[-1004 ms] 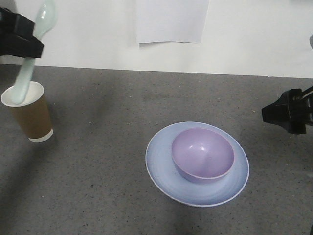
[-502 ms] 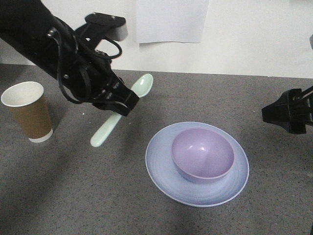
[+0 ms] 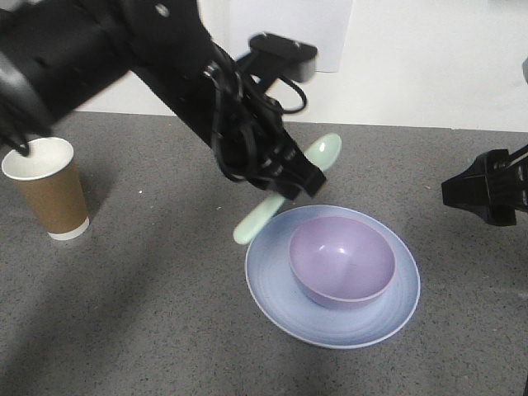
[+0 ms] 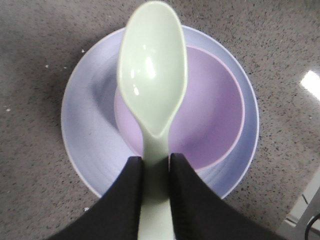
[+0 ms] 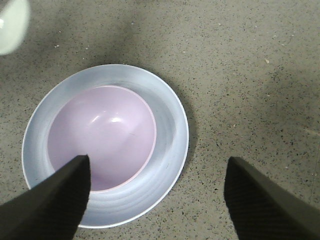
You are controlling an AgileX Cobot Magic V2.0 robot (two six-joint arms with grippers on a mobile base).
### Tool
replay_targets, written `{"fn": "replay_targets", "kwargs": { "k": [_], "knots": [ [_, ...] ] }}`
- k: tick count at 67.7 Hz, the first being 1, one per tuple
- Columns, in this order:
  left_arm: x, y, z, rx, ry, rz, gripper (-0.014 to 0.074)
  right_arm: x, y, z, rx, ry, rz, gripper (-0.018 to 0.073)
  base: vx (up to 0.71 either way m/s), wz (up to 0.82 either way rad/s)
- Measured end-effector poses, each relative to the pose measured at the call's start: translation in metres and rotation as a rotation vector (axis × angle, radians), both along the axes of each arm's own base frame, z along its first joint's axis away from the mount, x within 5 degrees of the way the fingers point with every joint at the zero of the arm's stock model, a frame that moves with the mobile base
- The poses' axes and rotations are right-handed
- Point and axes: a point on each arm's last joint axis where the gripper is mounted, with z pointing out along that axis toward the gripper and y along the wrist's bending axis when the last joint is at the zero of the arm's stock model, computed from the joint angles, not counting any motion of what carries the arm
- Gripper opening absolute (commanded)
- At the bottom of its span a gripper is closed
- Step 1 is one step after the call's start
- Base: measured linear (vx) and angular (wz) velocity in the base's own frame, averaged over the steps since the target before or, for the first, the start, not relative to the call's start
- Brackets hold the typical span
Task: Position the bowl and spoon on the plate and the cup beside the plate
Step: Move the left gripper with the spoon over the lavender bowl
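Note:
My left gripper is holding the mint-green spoon. It will let go of it inside the lilac bowl [image 3: 322,271] [image 4: 172,132], with the spoon's handle sticking out over the pale blue plate.
The lilac bowl [image 3: 341,260] sits inside the pale blue plate [image 3: 272,289] at the table's centre right. My left gripper [image 3: 290,191] is shut on the mint-green spoon [image 3: 323,152], held in the air over the plate's far-left rim, scoop pointing up and right. In the left wrist view the spoon [image 4: 152,70] hangs over the bowl [image 4: 210,115] and plate [image 4: 87,125], its handle pinched at the gripper [image 4: 155,165]. The brown cup [image 3: 48,190] stands upright at the far left. My right gripper [image 5: 157,167] is open, hovering right of the plate [image 5: 170,140] and bowl [image 5: 100,135].
A white sheet of paper [image 3: 289,35] hangs on the back wall. The left arm [image 3: 107,49] stretches across the table's left half above the surface. The right arm's black body [image 3: 491,186] sits at the right edge.
The left gripper has lifted the spoon out of the cup and carried it right across the table to the plate's edge. The right arm, the bowl and the plate stayed where they were.

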Motion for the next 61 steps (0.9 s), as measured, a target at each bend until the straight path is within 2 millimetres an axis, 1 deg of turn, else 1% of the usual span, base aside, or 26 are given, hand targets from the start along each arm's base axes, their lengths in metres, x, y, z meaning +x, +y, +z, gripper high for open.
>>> {"fn": "replay_targets", "kwargs": {
  "k": [9, 19, 61],
  "knots": [
    [0.002, -0.015, -0.019, 0.034, 0.031, -0.026, -0.0007, 0.0, 0.0, 0.0, 0.0, 0.0, 0.0, 0.0545, 0.0, 0.0],
    [0.002, -0.025, -0.032, 0.05, 0.05, -0.044, -0.0007, 0.0, 0.0, 0.0, 0.0, 0.0, 0.0, 0.0545, 0.0, 0.0],
    [0.011, -0.034, -0.057, 0.086, 0.094, -0.047, -0.0006, 0.0, 0.0, 0.0, 0.0, 0.0, 0.0, 0.0545, 0.0, 0.0]
  ]
}}
